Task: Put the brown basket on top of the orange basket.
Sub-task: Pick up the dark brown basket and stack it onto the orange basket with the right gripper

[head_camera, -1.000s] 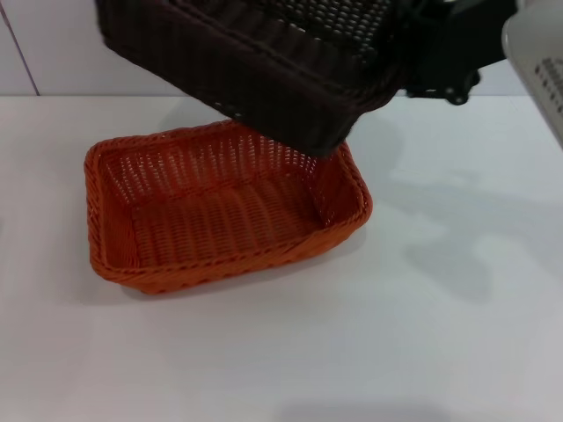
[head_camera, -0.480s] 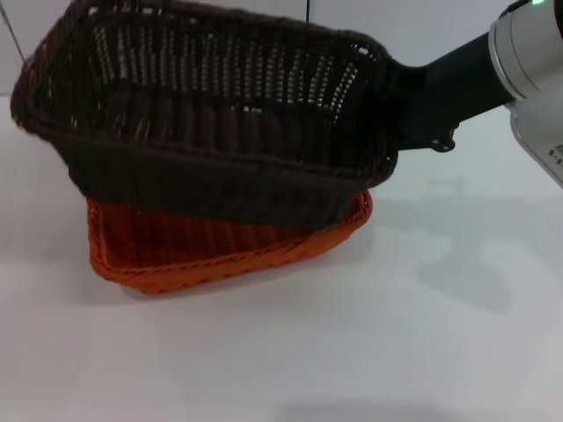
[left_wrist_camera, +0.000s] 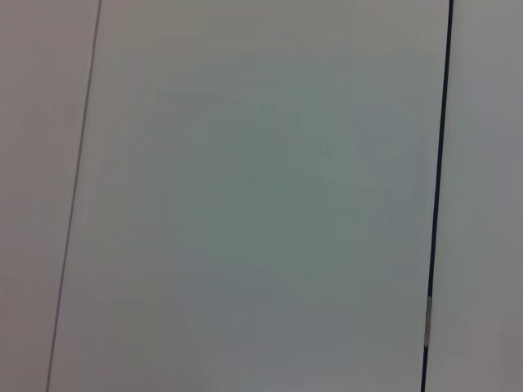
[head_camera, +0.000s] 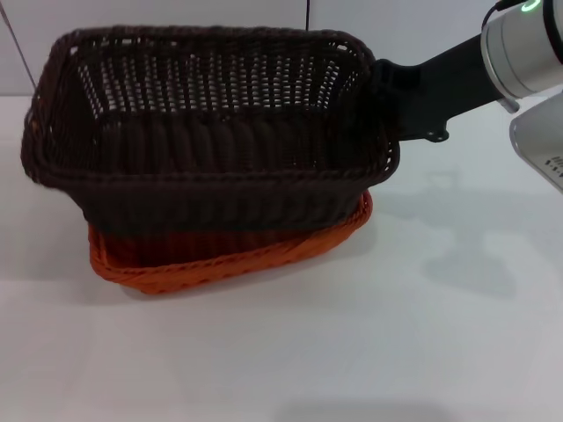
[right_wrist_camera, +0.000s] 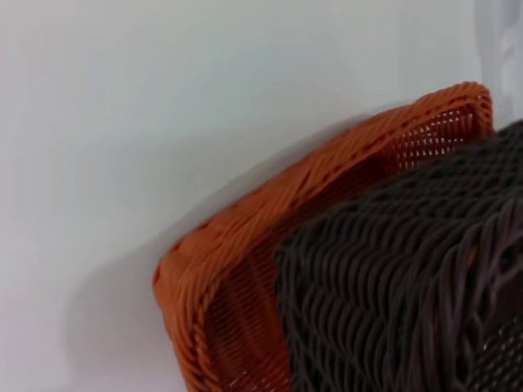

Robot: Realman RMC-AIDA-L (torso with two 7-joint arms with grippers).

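My right gripper will let go of the brown basket, nested down inside the orange basket's rim (head_camera: 252, 167).
The brown basket (head_camera: 211, 176) hangs upright and nearly level with its bottom still above the orange basket (head_camera: 229, 259). It hides most of the orange basket; only the near rim and right corner show. My right gripper (head_camera: 384, 88) is shut on the brown basket's right rim, its arm reaching in from the upper right. The right wrist view shows the brown basket's wall (right_wrist_camera: 409, 278) above a corner of the orange basket (right_wrist_camera: 270, 220). The brown basket does not yet rest on the orange one. My left gripper is out of view.
The orange basket stands on a white table (head_camera: 396, 334) with a pale panelled wall (head_camera: 176, 13) behind. The left wrist view shows only wall panels (left_wrist_camera: 261, 196).
My right gripper has lowered the brown basket from high and tilted above the orange basket, levelled it, and brought it close over the orange basket. The orange basket has not moved.
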